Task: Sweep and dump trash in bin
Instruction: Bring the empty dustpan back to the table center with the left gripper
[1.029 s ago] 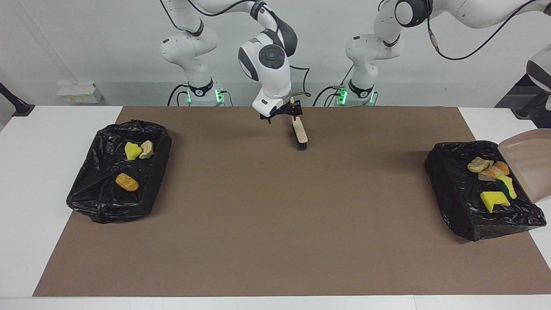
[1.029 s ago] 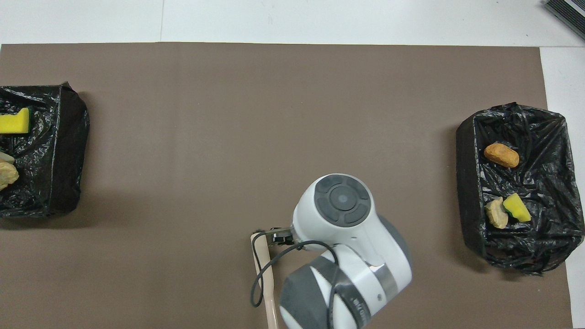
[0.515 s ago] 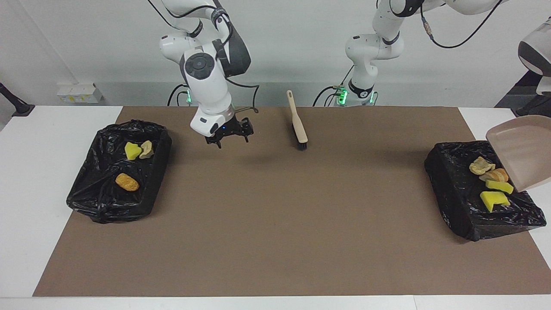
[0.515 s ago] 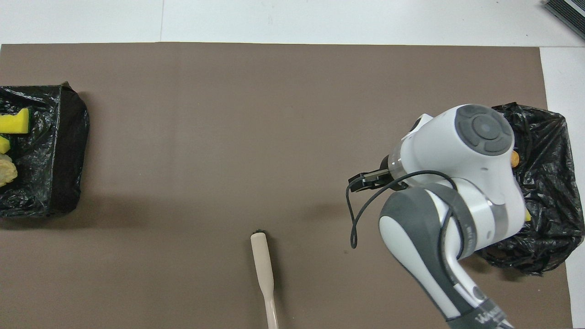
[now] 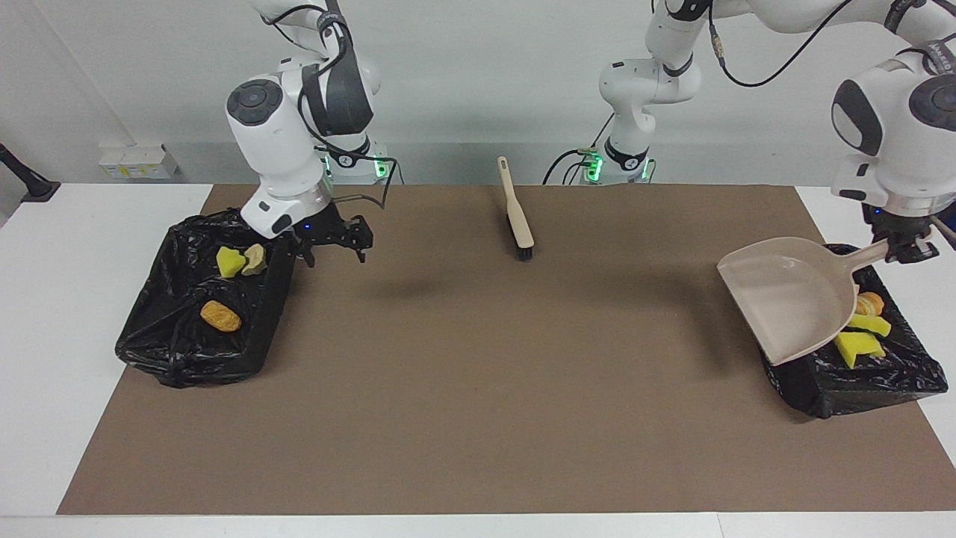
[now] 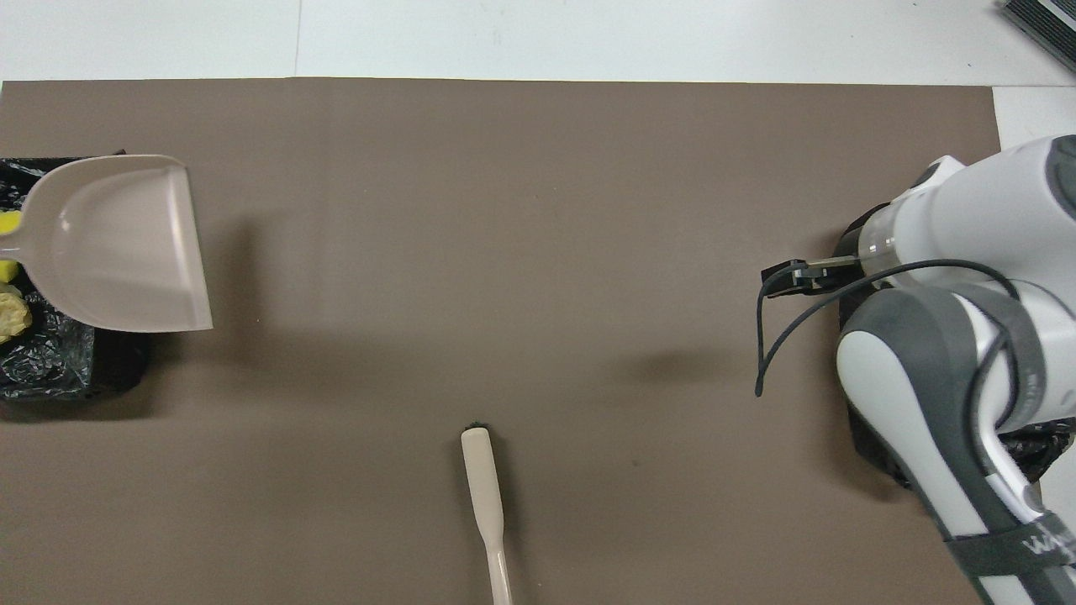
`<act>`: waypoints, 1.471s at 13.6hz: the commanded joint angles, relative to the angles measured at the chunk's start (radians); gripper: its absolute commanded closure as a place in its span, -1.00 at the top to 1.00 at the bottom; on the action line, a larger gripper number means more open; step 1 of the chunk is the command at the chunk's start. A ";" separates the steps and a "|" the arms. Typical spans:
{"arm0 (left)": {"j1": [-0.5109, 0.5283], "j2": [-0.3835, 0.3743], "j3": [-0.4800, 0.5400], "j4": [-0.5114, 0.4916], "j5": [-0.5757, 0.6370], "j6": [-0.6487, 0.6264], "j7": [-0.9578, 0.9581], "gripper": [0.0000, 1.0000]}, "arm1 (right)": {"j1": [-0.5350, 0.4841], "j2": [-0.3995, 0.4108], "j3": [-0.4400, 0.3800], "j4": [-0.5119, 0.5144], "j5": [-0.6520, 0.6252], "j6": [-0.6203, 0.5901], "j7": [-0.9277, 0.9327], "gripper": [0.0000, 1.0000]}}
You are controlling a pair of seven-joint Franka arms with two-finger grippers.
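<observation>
Next, my left gripper releases the beige dustpan on the brown mat [image 6: 522, 298] just beyond the bristles of the beige brush.
My left gripper [image 5: 908, 249] is shut on the handle of the beige dustpan [image 5: 792, 305], held empty over the black-lined bin [image 5: 859, 388] at the left arm's end. Yellow sponges [image 5: 857, 347] and an orange-tan lump [image 5: 869, 303] lie in that bin. The dustpan [image 6: 118, 244] covers most of the bin [image 6: 50, 370] in the overhead view. My right gripper [image 5: 336, 249] is open and empty, well above the mat beside the other bin [image 5: 172, 366]. That bin holds a yellow sponge [image 5: 230, 262], a pale lump [image 5: 255, 258] and an orange lump [image 5: 220, 316]. My right gripper [image 6: 790, 277] also shows in the overhead view.
The beige brush [image 5: 517, 217] with black bristles lies on the brown mat [image 5: 478, 388] near the robots, midway between the arms; it also shows in the overhead view [image 6: 486, 504]. The right arm hides most of its bin [image 6: 1042, 437] from above.
My right gripper swung to the bin at its end. My left gripper brought the dustpan from a steep tilt to nearly level over its bin.
</observation>
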 commanded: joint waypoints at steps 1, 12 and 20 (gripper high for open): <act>-0.003 -0.041 -0.058 -0.078 -0.108 -0.012 -0.276 -1.00 | -0.016 -0.004 -0.051 0.071 -0.038 -0.064 -0.032 1.00; -0.060 0.021 -0.510 -0.262 -0.396 0.231 -1.661 -1.00 | -0.118 -0.009 -0.114 0.261 -0.015 -0.288 -0.056 1.00; -0.195 0.080 -0.601 -0.310 -0.412 0.365 -1.930 -1.00 | -0.122 -0.059 -0.147 0.194 -0.017 -0.283 -0.058 1.00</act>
